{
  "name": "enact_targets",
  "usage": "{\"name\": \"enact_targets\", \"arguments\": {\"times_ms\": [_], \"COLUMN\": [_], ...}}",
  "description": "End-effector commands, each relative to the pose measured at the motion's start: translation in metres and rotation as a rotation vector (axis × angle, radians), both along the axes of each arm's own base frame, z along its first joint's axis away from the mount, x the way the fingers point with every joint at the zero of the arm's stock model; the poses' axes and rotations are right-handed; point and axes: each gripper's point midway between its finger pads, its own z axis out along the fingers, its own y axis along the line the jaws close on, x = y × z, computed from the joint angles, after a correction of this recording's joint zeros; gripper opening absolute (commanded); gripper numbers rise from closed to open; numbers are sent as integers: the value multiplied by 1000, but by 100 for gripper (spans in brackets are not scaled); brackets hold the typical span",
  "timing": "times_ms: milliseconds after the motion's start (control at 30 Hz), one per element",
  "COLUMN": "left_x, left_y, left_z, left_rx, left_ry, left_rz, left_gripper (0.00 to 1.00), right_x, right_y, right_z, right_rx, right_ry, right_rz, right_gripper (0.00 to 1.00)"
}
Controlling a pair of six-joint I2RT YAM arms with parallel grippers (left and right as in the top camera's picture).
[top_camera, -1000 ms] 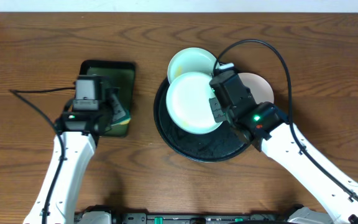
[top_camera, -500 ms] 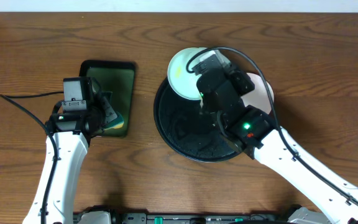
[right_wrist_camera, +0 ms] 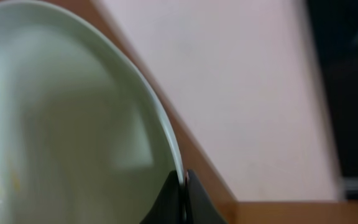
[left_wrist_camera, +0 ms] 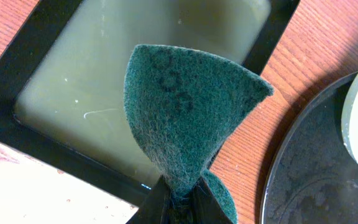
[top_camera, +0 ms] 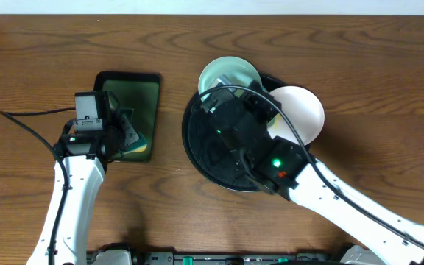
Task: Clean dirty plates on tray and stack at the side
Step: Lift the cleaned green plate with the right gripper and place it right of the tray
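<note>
My right gripper will set the pale mint-blue plate down on the bare wood tabletop [top_camera: 364, 101] next to the white plate.
My right gripper [right_wrist_camera: 183, 186] is shut on the rim of a pale mint-blue plate [right_wrist_camera: 61, 124] and holds it tilted up on edge. In the overhead view this gripper [top_camera: 225, 103] is over the large round black tray [top_camera: 201, 158], and its arm hides most of the held plate. A second mint-blue plate [top_camera: 227, 73] rests on the tray's far rim. The white plate [top_camera: 300, 110] lies at the tray's right edge. My left gripper [left_wrist_camera: 182, 199] is shut on a green scouring pad [left_wrist_camera: 185, 118]; in the overhead view it [top_camera: 127, 136] hangs over the rectangular tray.
The small rectangular black tray [top_camera: 144, 96] with a dark green inside stands left of the round tray, and also shows in the left wrist view [left_wrist_camera: 104, 74]. Bare wood tabletop [top_camera: 366, 66] lies to the right and at the back. A cable [top_camera: 28, 118] trails left of my left arm.
My right gripper has lifted the mint-blue plate off the black tray, tipped it up on edge and swung left. My left arm shifted slightly left, then held still with the pad.
</note>
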Motion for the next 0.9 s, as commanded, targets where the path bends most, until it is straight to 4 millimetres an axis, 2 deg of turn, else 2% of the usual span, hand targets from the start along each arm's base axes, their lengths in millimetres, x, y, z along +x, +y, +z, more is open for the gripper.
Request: {"name": "enact_targets", "arguments": {"times_ms": [0,67,167,267,367,500,600,667,867], "left_x": [-2,-2,-2,-2,-2,-2,-2,-2,-3], "left_y": [-1,-1,-1,-1,-1,-1,-1,-1,-1], "left_z": [-1,-2,-1,-1,-2,-2,-2,-2,-2], "left_rx": [-4,-4,-4,-1,5,5,5,5,5], "left_ry": [3,4,3,3,3,3,3,4,5], "left_rz": [-10,-9,-9,-15,-26,-26,-26,-26,-26], "left_gripper": [7,8,7,7,8,7,7,7,8], "right_x": [11,20,30,40,53,71,81,84,86], "right_y": [10,-2,-14,-19,-35,-66,-101,-126,-235], "right_z": [-33,-24,4,12,1,-36,-59,-68,-74], "right_rx": [46,24,100,221,376,652,890,1000,1265], "right_ry": [70,-24,-168,-195,-138,80,254,317,305], "right_rz": [-12,-122,-235,-255,-277,-312,-364,-413,-648], "right_gripper": [1,1,1,1,1,1,1,1,1]}}
